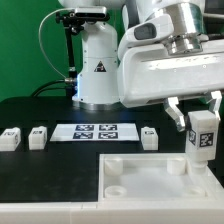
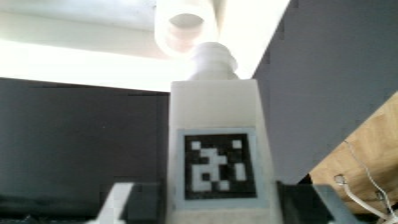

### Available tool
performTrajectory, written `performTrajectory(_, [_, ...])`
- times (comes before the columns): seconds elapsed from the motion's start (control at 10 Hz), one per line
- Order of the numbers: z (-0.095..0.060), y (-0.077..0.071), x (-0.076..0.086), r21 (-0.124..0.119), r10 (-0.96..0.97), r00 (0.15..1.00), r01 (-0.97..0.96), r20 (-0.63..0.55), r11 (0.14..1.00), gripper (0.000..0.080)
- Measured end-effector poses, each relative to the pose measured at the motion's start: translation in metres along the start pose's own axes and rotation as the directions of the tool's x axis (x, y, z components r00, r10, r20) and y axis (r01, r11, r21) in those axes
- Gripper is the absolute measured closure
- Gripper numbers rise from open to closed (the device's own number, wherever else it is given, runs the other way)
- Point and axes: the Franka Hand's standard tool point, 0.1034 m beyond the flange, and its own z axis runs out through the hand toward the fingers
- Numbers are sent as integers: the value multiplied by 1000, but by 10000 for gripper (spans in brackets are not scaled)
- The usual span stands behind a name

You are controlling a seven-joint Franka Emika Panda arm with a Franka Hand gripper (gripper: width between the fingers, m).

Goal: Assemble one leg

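Note:
The robot's gripper should release the leg, upright in the white board's front corner socket (image 1: 194,188) (image 2: 185,28) just below it.
My gripper (image 1: 197,115) is shut on a leg (image 1: 202,136), a white blocky peg with a black-and-white tag facing the camera. It hangs upright above the right part of the large white board (image 1: 150,172) on the exterior view's right. In the wrist view the leg (image 2: 217,120) fills the middle, its tag (image 2: 217,165) facing the camera. Its narrow ribbed end points toward a round corner socket (image 2: 183,22) of the board (image 2: 98,40). The dark fingers (image 2: 306,203) flank the leg's near end. I cannot tell whether the tip touches the socket.
Three loose legs lie on the black table behind the board: two at the exterior view's left (image 1: 10,138) (image 1: 38,136) and one nearer the middle (image 1: 150,137). The marker board (image 1: 98,131) lies between them. The arm's white base (image 1: 98,70) stands at the back.

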Motion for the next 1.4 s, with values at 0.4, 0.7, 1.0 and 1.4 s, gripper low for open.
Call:
performTrajectory(0.4, [6,12,4,-11,0,1000,0,-2,1000,508])
performTrajectory(0.7, [15,12,-3,-9,2,1000,-2,10,1000,508])
performTrajectory(1.0, [22,9,-11,-4,0,1000,0,25,1000,508])
performTrajectory(1.4, [28,10,-15,-3,4,999,-4,32,1000,508])
